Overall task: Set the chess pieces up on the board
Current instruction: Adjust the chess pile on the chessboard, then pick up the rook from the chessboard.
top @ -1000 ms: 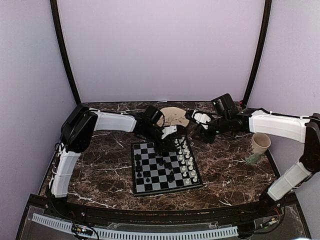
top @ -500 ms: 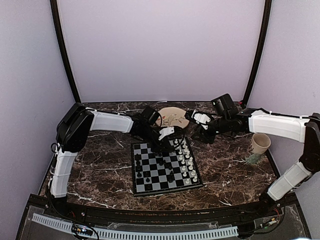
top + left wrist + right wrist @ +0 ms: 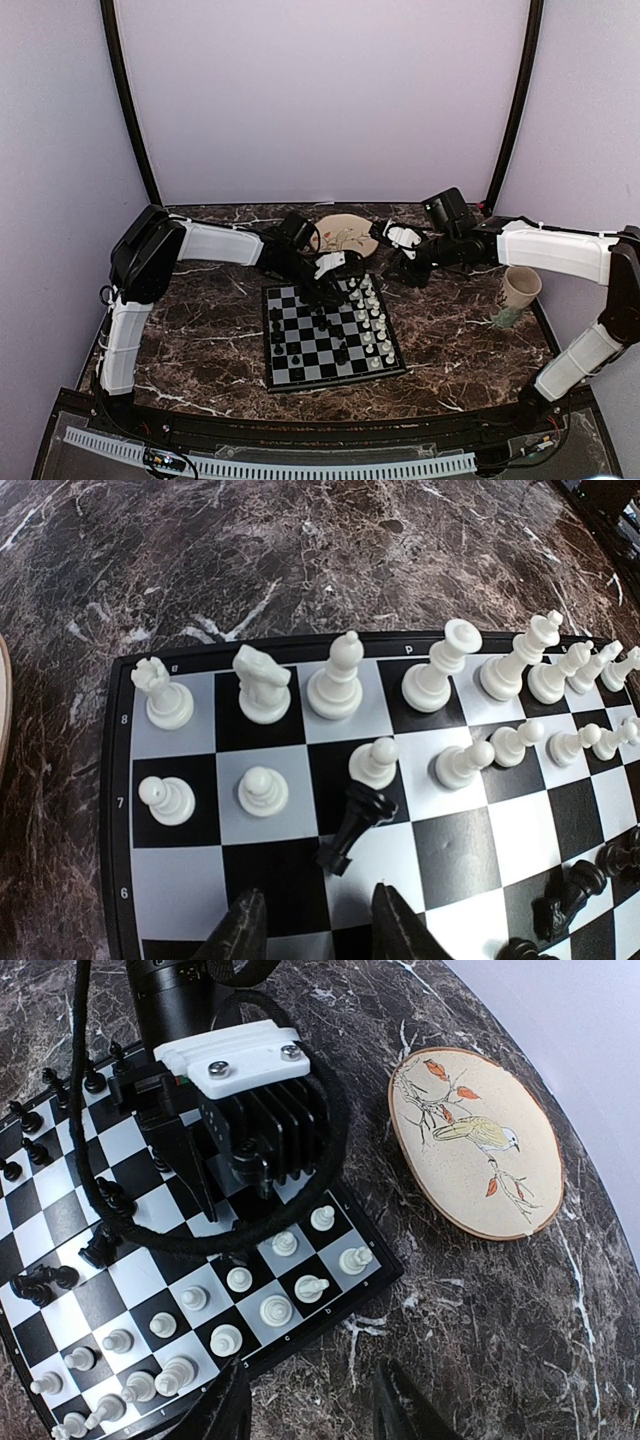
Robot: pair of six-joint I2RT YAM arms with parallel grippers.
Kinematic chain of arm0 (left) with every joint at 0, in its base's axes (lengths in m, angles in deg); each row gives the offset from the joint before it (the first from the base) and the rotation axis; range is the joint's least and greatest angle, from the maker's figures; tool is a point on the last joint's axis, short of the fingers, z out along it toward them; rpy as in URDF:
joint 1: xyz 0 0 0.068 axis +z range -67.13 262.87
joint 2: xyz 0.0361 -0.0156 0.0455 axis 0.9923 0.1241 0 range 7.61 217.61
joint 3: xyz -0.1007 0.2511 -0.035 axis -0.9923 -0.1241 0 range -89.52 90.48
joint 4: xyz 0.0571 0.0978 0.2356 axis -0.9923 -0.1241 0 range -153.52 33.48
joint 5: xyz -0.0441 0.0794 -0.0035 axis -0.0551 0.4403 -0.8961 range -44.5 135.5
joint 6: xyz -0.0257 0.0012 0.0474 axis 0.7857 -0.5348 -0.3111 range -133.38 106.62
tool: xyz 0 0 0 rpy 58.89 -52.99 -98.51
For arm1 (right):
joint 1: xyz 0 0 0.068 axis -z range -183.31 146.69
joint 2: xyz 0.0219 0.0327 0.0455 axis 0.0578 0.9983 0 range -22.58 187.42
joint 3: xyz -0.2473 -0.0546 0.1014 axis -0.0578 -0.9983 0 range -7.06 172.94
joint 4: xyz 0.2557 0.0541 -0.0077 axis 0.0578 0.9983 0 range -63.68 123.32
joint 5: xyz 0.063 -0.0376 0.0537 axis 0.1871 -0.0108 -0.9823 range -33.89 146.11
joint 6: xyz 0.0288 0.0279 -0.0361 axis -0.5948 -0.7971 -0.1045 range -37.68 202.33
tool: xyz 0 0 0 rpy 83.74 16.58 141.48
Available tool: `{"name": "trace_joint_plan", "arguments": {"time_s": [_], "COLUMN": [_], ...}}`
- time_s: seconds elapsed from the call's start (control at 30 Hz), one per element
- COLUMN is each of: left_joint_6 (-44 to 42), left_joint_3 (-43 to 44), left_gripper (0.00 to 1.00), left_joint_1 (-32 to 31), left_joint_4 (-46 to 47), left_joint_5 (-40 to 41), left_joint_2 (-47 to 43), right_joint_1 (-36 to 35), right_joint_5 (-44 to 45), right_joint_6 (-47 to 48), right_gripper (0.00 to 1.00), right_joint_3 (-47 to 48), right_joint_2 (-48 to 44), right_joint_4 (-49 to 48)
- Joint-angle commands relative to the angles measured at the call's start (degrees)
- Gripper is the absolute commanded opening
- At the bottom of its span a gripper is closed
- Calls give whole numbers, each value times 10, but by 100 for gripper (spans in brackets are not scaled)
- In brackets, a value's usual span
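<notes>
The black piece is lying with its base against a white pawn. My left gripper needs to grab the black piece's head end (image 3: 334,860) and hand the piece to my right gripper.
The board (image 3: 335,378) lies at mid-table. White chess pieces (image 3: 373,322) stand in two rows along its right side, and black pieces (image 3: 279,336) are scattered on its left half. My left gripper (image 3: 334,287) hovers over the board's far end. In the left wrist view it (image 3: 318,912) is open and empty, just short of a toppled black piece (image 3: 357,825) that leans against a white pawn (image 3: 374,762). My right gripper (image 3: 312,1412) is open and empty over the marble just off the board's white-side edge (image 3: 345,1295). It also shows in the top view (image 3: 392,262).
A round beige plate with a bird picture (image 3: 346,236) lies behind the board, also in the right wrist view (image 3: 475,1140). A cup (image 3: 520,288) stands at the right under the right arm. Purple walls close in the back and sides.
My left gripper has shifted slightly left and back over the board's far end. The right arm has not moved.
</notes>
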Motion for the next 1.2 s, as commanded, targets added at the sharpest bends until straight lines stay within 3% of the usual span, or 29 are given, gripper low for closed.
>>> {"name": "trace_joint_plan", "arguments": {"time_s": [0.0,0.5,0.93,1.17], "left_joint_6": [-17,-39,-60,-45], "left_joint_3": [6,43,43,-5], "left_gripper": [38,37,23,17], "left_joint_1": [1,-15,-20,-12], "left_joint_4": [-5,-19,-76,-80], "left_joint_5": [-21,-40,-10,9], "left_joint_2": [-12,28,22,-21], "right_joint_1": [1,1,1,2], "right_joint_5": [-7,-6,-4,-16], "right_joint_6": [1,2,3,-1], "right_gripper": [42,42,42,42], "right_joint_3": [9,9,9,14], "right_joint_2": [6,13,12,16], "right_joint_4": [-2,0,-1,2]}}
